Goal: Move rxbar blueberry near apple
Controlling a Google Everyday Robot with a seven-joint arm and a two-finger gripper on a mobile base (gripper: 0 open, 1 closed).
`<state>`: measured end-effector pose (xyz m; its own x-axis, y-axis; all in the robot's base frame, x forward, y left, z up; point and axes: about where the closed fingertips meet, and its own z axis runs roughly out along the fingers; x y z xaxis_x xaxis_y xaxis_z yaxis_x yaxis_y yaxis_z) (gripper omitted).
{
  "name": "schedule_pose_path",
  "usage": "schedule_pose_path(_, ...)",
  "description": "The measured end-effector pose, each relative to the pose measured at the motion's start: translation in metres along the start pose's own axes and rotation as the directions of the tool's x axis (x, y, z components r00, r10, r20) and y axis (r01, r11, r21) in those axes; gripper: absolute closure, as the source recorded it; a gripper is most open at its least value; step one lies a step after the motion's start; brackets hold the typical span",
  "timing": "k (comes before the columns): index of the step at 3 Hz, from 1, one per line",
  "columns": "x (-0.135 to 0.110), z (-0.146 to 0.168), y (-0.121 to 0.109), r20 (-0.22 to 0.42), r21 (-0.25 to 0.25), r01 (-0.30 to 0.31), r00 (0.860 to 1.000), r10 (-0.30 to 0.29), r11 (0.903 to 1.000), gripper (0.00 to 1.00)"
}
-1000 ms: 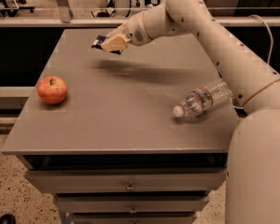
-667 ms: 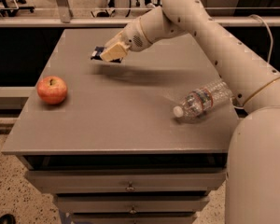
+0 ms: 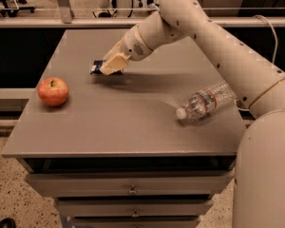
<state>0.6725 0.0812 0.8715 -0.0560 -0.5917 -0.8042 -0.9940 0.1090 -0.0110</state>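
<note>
My gripper needs to set the rxbar blueberry, which hangs just above the surface now, down and let go of it on the grey table (image 3: 85, 91), close against the side of the apple that faces the clear bottle.
The apple (image 3: 53, 91), red-orange with yellowish patches, sits at the left edge of the grey table (image 3: 128, 127). My gripper (image 3: 107, 67) is low over the table's left middle, to the upper right of the apple. It is shut on the rxbar blueberry (image 3: 97, 66), a small dark navy wrapper that sticks out to the left of the cream fingers (image 3: 113, 63). The bar hangs just above the surface, with a shadow under it. The arm reaches in from the right.
A clear plastic bottle (image 3: 206, 101) lies on its side at the table's right edge, cap pointing left. The table has drawers (image 3: 130, 190) under its front edge. A rail and chair legs stand behind the table.
My gripper has carried the bar down and toward the front left, closer to the table surface and the apple. The apple and the bottle have not moved.
</note>
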Motion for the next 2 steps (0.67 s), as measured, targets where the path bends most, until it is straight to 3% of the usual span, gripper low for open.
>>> schedule_pose_path(2, -0.008, 0.018, 0.043, -0.021, -0.127, 0.082, 0.996, -0.085, 0.9885, 1.0)
